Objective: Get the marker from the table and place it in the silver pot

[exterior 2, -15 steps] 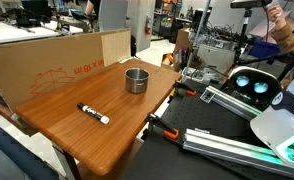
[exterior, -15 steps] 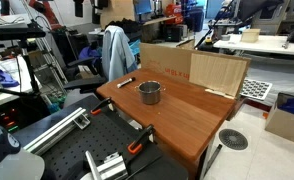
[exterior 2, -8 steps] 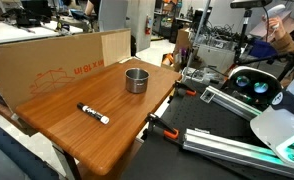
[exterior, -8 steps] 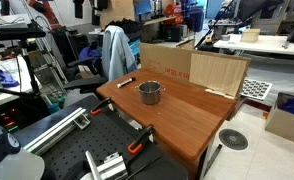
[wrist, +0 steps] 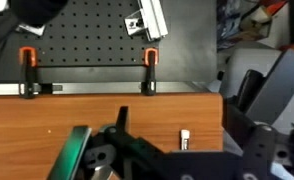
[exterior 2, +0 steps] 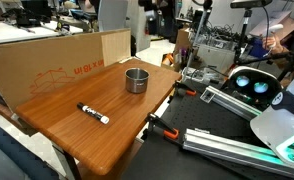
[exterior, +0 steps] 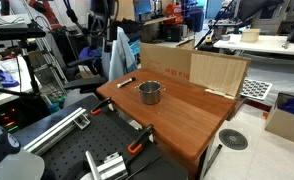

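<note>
The marker's black cap (exterior: 131, 79) is at the end opposite its white end. My gripper should go there next and close on it.
The dark marker (exterior: 126, 82) with a white end lies flat on the reddish-brown table (exterior: 187, 115), apart from the silver pot (exterior: 150, 93). It also shows in an exterior view (exterior 2: 93, 113), near the front of the table (exterior 2: 62, 135), with the pot (exterior 2: 136, 80) farther back. My gripper (exterior: 105, 32) hangs high above the table's far side; it also shows at the top of an exterior view (exterior 2: 153, 18). In the wrist view the jaws (wrist: 185, 102) are spread and empty, and only the marker's white end (wrist: 184, 138) shows on the wood below.
Upright cardboard (exterior 2: 47, 60) and light-wood boards (exterior: 219, 70) stand along the table's back. Orange clamps (wrist: 150, 57) grip the table edge over a black perforated board (wrist: 87, 35). Aluminium rails (exterior 2: 227, 145) lie on the black board. A chair with a jacket (exterior: 115, 50) stands beside the table.
The arm and gripper have come into view at the top of both exterior views, above the table's far side. The marker and pot have not moved.
</note>
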